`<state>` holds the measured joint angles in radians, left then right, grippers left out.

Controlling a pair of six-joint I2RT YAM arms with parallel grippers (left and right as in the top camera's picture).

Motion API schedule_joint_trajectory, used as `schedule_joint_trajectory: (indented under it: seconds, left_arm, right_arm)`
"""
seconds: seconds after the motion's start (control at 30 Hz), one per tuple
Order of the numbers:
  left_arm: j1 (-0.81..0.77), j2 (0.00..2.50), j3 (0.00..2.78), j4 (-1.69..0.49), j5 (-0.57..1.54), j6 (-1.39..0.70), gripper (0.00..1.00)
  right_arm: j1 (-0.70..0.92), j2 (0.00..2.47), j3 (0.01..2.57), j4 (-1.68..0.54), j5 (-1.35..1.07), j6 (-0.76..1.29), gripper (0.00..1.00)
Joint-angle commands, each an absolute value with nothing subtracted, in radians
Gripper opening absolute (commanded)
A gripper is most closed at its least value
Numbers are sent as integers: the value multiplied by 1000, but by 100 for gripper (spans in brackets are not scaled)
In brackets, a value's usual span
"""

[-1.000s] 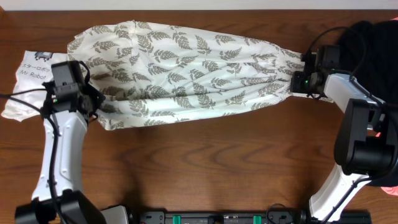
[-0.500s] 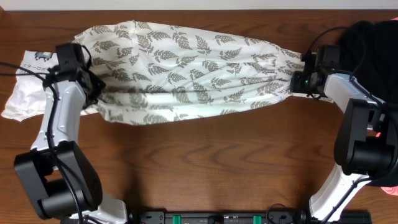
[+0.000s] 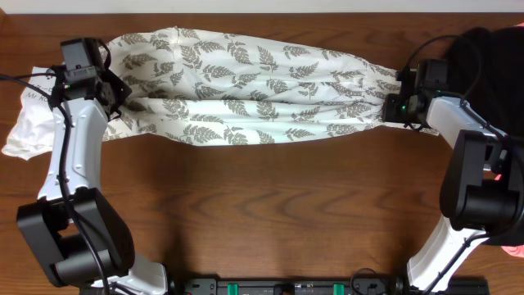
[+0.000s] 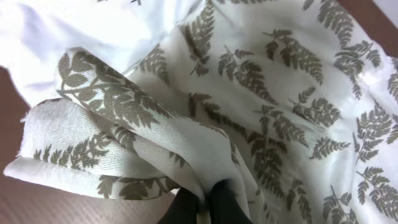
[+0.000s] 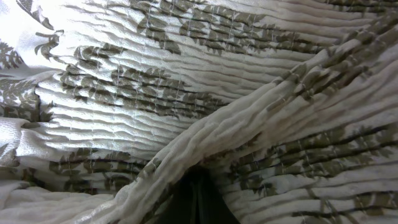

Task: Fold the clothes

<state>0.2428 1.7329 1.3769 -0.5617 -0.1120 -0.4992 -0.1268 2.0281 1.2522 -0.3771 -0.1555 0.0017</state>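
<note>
Next, the left gripper releases the pinched fold on the fern-print white garment's own cloth (image 3: 141,100), near the white tee with printed lettering. The garment now lies stretched across the table's far half.
The fern-print white garment (image 3: 246,86) lies stretched across the far half of the table between both arms. My left gripper (image 3: 115,98) is shut on its left edge, pinching a fold of the cloth (image 4: 205,199) between black fingers. My right gripper (image 3: 391,106) is shut on the gathered right end, where the bunched cloth (image 5: 205,143) runs over its dark fingers. The garment covers most of the left wrist view (image 4: 261,93) and fills the right wrist view (image 5: 155,81).
A plain white tee (image 3: 29,123) with lettering lies under the garment's left end at the table's left edge. A black garment (image 3: 491,57) is heaped at the far right, with a bit of pink (image 3: 516,246) at the right edge. Bare wood (image 3: 270,213) covers the near half.
My left gripper has moved away from me toward the far edge, carrying the garment's near-left edge up and over; the garment is now narrower front to back. The right gripper has stayed put.
</note>
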Motion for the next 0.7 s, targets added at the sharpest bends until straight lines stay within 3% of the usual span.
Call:
schedule_joint_trajectory:
  seconds: [0.0, 0.67]
  left_arm:
    - [238, 1762, 1397, -537, -143, -482, 6]
    - [186, 1905, 1397, -359, -154, -481, 6]
  right_arm:
    - [-126, 2095, 1227, -400, -78, -25, 1]
    - [-126, 2095, 1227, -395, -56, -24, 1]
